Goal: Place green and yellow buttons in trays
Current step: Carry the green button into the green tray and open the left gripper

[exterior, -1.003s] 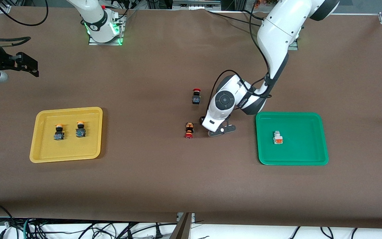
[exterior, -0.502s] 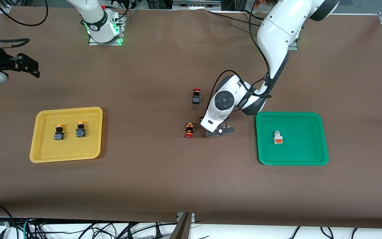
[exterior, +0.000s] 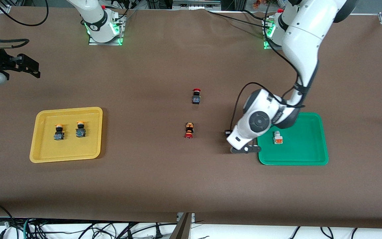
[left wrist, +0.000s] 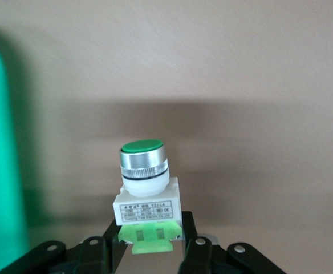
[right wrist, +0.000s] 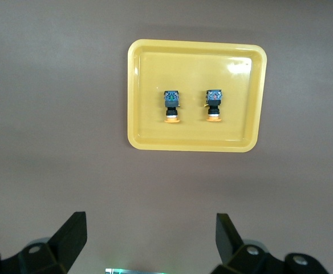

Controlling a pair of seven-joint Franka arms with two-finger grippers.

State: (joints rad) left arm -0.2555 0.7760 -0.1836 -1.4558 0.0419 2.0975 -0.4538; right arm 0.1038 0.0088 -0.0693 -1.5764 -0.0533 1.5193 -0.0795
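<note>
Next, my left gripper lets go of the green-tipped white button in the green tray [exterior: 297,142], next to the orange-tipped white button. The green-tipped button is now just beside that tray.
My left gripper [exterior: 246,149] is shut on the green-tipped white button [left wrist: 145,188], held by its green base between the fingers [left wrist: 193,242]. It is over the brown table just beside the green tray [exterior: 293,162], whose edge shows in the left wrist view [left wrist: 1,171]. The left hand hides that button in the front view. The orange-tipped white button [exterior: 277,137] lies in the green tray. Two orange-yellow capped buttons [exterior: 58,131] [exterior: 80,129] stand in the yellow tray [exterior: 66,156]. My right gripper [right wrist: 149,228] is open and empty, waiting high at the right arm's end [exterior: 25,64].
Two red-capped black switches lie mid-table: one [exterior: 196,96] farther from the front camera, one [exterior: 189,130] nearer. The right wrist view looks down on the yellow tray [right wrist: 189,147] and its two buttons [right wrist: 171,105] [right wrist: 213,104].
My left gripper has moved from beside the nearer red-capped switch toward the left arm's end, to the green tray's edge. The right arm has barely moved.
</note>
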